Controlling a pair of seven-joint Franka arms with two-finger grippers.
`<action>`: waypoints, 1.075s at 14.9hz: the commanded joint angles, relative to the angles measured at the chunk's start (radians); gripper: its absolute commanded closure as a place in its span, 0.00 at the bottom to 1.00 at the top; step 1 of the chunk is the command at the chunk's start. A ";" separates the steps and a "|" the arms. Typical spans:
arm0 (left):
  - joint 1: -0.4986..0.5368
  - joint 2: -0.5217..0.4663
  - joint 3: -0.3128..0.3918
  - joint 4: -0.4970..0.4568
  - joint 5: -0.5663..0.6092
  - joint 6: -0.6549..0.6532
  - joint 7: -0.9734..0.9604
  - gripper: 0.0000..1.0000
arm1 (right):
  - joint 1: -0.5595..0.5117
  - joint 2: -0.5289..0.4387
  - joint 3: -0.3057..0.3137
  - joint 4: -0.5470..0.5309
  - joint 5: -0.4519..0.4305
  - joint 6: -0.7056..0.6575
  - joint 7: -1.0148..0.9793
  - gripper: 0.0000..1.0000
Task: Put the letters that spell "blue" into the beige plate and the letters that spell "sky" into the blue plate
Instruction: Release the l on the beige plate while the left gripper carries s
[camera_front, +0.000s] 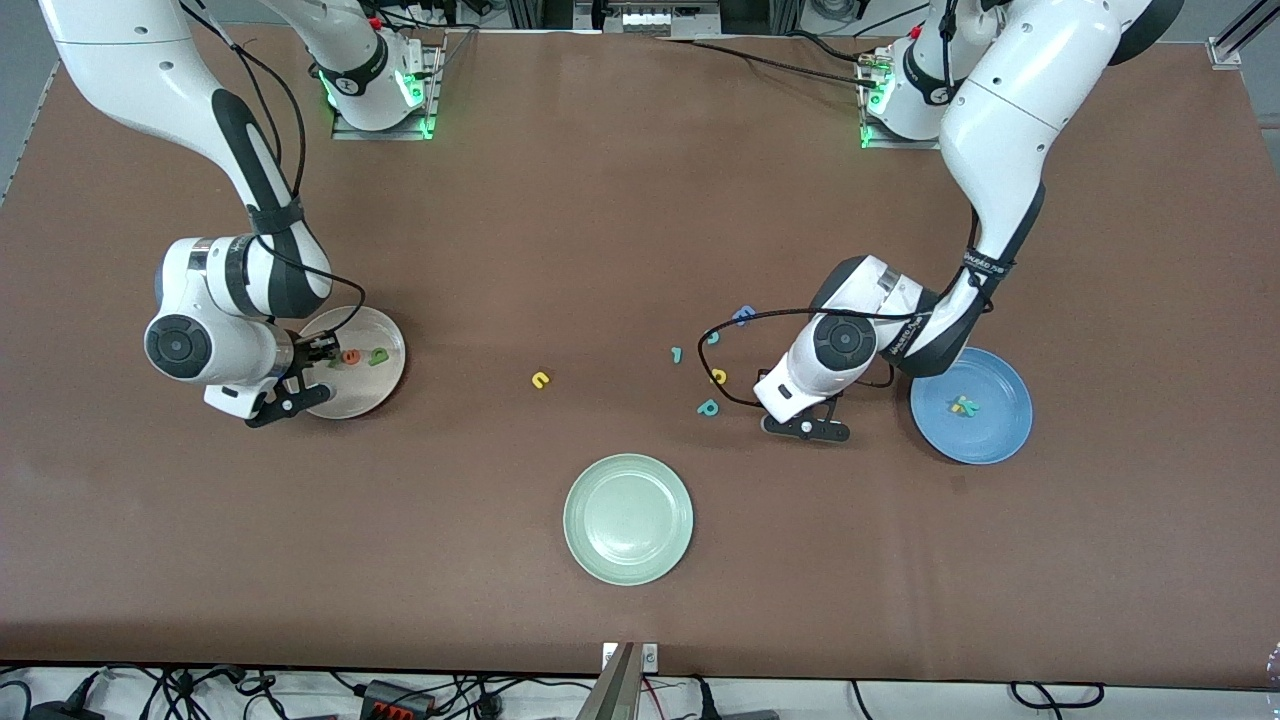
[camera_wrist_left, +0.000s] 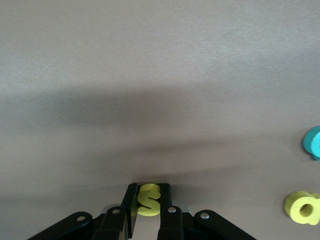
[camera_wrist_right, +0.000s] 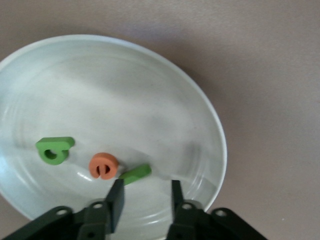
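I will put the yellow s, now low at the table beside the blue plate, down with my left gripper in the blue plate, between the yellow k and the blue plate's rim (camera_front: 932, 421) on the side toward the middle of the table.
The beige plate (camera_front: 366, 396) lies at the right arm's end of the table. It holds the green b (camera_wrist_right: 54, 149), the orange e (camera_wrist_right: 103, 165) and the thin green l (camera_wrist_right: 135, 174). My right gripper (camera_wrist_right: 146, 187) hovers open over the plate, just off the l, with nothing between its fingers. The yellow u (camera_front: 540, 379) lies alone on the table. My left gripper (camera_wrist_left: 149, 192) is low at the table beside the blue plate (camera_front: 992, 432), shut on the yellow s (camera_wrist_left: 149, 199). In the blue plate lie the yellow k and the teal y (camera_front: 962, 405), close together.
A pale green plate (camera_front: 628, 518) sits nearest the front camera at mid-table. Loose letters lie by the left arm's hand: a teal p (camera_front: 708, 407), a yellow round letter (camera_front: 718, 377), a teal c (camera_front: 712, 338), a blue E (camera_front: 742, 315) and another teal piece (camera_front: 677, 354).
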 joint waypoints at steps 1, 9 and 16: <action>0.054 -0.087 -0.002 -0.005 0.027 -0.091 0.055 0.92 | -0.011 -0.017 0.026 0.028 0.007 -0.001 0.015 0.00; 0.348 -0.151 -0.008 0.024 0.027 -0.290 0.713 0.86 | 0.070 -0.007 0.142 0.158 0.171 -0.003 0.116 0.00; 0.371 -0.152 -0.011 0.073 -0.005 -0.285 0.710 0.00 | 0.239 0.123 0.142 0.313 0.157 0.005 0.117 0.00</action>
